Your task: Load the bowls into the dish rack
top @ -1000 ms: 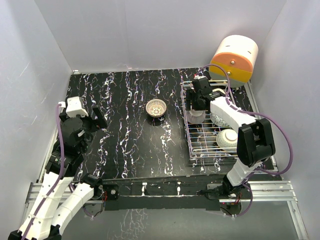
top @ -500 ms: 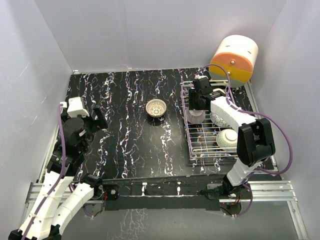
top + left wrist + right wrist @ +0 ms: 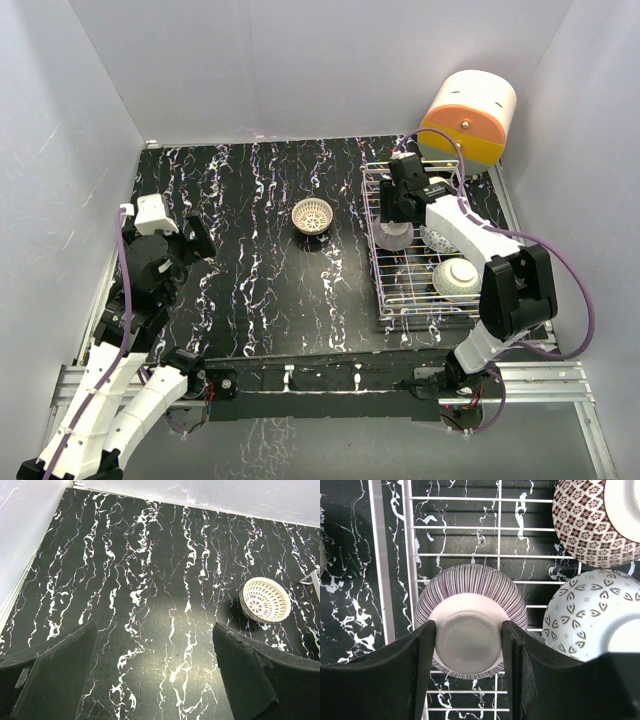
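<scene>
I need to release the purple-striped bowl from my right gripper on the near-end rack wires (image 3: 407,289), beside the pale green bowl.
The dish rack (image 3: 374,262) is a silver wire basket at the right of the table. My right gripper (image 3: 396,220) reaches down into its far end. In the right wrist view its fingers (image 3: 422,655) press both sides of the pale foot ring of an upside-down purple-striped bowl (image 3: 470,592), which is held just above the rack wires (image 3: 410,555). Three other bowls lie upside down in the rack (image 3: 438,238) (image 3: 455,277). A white lattice bowl (image 3: 312,214) stands upright on the table, also in the left wrist view (image 3: 265,600). My left gripper (image 3: 195,240) is open and empty, well left of it.
An orange-and-cream cylinder (image 3: 470,115) stands behind the rack at the back right. White walls close in the table on three sides. In the right wrist view, a brown lattice bowl (image 3: 585,520) and a leaf-patterned bowl (image 3: 590,610) sit close to the striped one.
My right gripper has shifted very slightly at the striped bowl, and its elbow has moved a little. My left wrist has settled slightly lower. The striped bowl has moved slightly with the gripper; the other bowls have not moved.
</scene>
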Available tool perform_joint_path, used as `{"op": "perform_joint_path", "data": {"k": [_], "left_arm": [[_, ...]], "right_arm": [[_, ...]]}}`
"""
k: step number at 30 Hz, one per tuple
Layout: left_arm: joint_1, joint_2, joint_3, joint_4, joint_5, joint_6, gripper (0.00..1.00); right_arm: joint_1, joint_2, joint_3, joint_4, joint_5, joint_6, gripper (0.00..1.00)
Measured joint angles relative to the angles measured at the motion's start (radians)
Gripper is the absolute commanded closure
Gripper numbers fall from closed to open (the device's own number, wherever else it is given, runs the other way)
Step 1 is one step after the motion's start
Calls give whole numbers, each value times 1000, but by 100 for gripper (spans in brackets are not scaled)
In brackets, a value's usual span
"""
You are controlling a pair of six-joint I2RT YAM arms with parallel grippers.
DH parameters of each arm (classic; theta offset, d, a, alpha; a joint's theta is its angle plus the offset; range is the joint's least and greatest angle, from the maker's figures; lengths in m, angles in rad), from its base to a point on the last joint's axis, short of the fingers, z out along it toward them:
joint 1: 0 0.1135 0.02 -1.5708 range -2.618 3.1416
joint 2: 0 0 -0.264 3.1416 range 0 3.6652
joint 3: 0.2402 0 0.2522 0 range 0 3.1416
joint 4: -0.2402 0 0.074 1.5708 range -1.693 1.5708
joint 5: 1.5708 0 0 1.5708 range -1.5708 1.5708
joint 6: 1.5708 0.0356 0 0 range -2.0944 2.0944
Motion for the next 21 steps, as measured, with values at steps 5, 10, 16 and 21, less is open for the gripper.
{"op": "perform_joint_path", "data": {"k": [5, 10, 16, 21], "left_arm": [[0, 0, -4, 3, 1, -2, 3], [0, 0, -5, 6, 3, -5, 3], [0, 0, -5, 7, 10, -10, 3], [0, 0, -5, 7, 15, -15, 3]], "right_arm": [[0, -75, -21, -28, -11, 0, 59], [0, -179, -71, -55, -23, 1, 60], [0, -282, -172, -76, -48, 9, 62], [0, -331, -246, -108, -76, 27, 63]]}}
